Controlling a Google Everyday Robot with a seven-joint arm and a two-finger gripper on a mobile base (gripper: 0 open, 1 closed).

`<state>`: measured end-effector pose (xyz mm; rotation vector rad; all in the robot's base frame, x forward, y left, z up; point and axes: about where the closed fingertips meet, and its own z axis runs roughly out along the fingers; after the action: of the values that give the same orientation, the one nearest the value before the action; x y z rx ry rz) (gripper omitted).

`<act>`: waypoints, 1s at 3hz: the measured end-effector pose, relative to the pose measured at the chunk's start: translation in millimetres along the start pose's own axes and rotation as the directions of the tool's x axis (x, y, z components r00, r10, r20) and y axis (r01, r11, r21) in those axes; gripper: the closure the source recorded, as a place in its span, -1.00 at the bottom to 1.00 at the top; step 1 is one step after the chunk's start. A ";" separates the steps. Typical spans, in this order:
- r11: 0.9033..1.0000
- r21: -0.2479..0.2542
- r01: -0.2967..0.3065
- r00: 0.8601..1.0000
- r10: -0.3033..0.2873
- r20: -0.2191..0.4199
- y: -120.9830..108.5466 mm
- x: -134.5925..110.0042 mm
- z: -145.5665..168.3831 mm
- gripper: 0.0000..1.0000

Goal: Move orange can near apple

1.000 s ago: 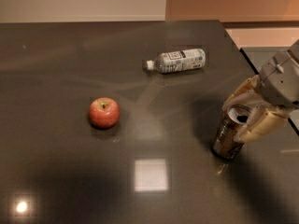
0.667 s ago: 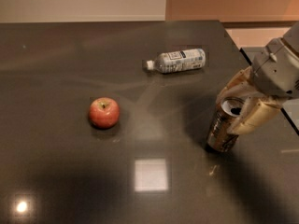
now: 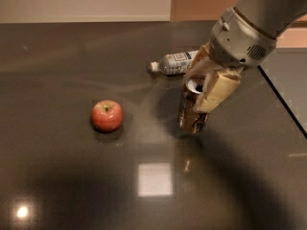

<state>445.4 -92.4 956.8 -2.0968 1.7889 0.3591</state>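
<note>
I should let go of the orange can, which I still hold upright just above the table, once my gripper is close beside the red apple [image 3: 142, 130], just behind the square light reflection.
The orange can [image 3: 192, 110] is dark brownish-orange with a silver top and is held upright just above the dark table [image 3: 72, 176], right of centre. My gripper [image 3: 205, 87] comes down from the upper right and is shut on the can's upper part, one pale finger [image 3: 216, 91] on its right side and the other on its far side. The red apple [image 3: 107, 115] sits on the table to the left of the can, with a gap of about two can widths between them.
A clear plastic bottle [image 3: 173, 63] with a white cap lies on its side behind the can, partly hidden by my gripper. The table's right edge [image 3: 283, 104] runs diagonally at the right. Bright light reflections show on the table's front part.
My gripper has moved left with the orange can held in it, bringing the can closer to the apple. The apple and the bottle have not moved.
</note>
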 end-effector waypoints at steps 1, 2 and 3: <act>0.998 -0.032 0.051 0.999 -0.051 0.004 -18.9 -29.2 15.6 1.00; 0.992 -0.074 0.103 0.995 -0.102 0.015 -29.5 -54.1 35.4 1.00; 0.983 -0.108 0.148 0.989 -0.146 0.025 -35.6 -73.4 52.3 1.00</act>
<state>470.4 0.3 944.0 -2.2783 1.6258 0.4425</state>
